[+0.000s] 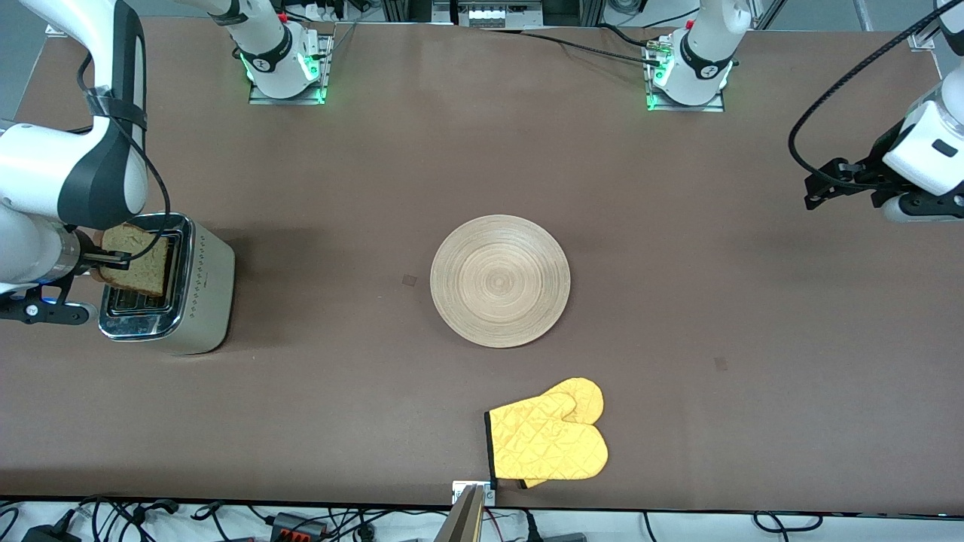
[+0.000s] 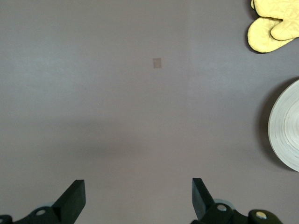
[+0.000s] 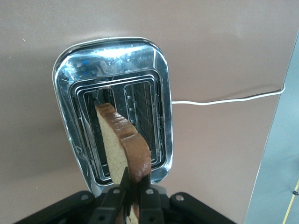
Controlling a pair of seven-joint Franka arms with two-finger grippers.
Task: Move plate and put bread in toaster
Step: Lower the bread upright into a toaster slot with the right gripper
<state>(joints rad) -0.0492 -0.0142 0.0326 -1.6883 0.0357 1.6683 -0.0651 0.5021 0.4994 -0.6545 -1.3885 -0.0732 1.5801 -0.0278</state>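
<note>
I need to let go of the bread with my right gripper in the toaster slot nearer the bamboo plate (image 1: 162, 268) (image 3: 103, 136), away from the white cord.
The silver and cream toaster (image 1: 192, 290) stands at the right arm's end of the table. Over its chrome top (image 3: 112, 60) my right gripper (image 1: 124, 260) is shut on the bread (image 1: 139, 260), a speckled slice with a brown crust. The bread (image 3: 122, 144) hangs upright and a little tilted, its lower edge over one slot. The round bamboo plate (image 1: 500, 280) lies flat mid-table; its rim (image 2: 285, 133) also shows in the left wrist view. My left gripper (image 2: 138, 198) hovers open over bare table at the left arm's end, holding nothing; the left arm (image 1: 915, 162) waits there.
A yellow oven mitt (image 1: 553, 436) lies nearer to the front camera than the plate, close to the table's edge; the mitt (image 2: 273, 25) shows in the left wrist view too. The toaster's white cord (image 3: 224, 100) trails off across the table.
</note>
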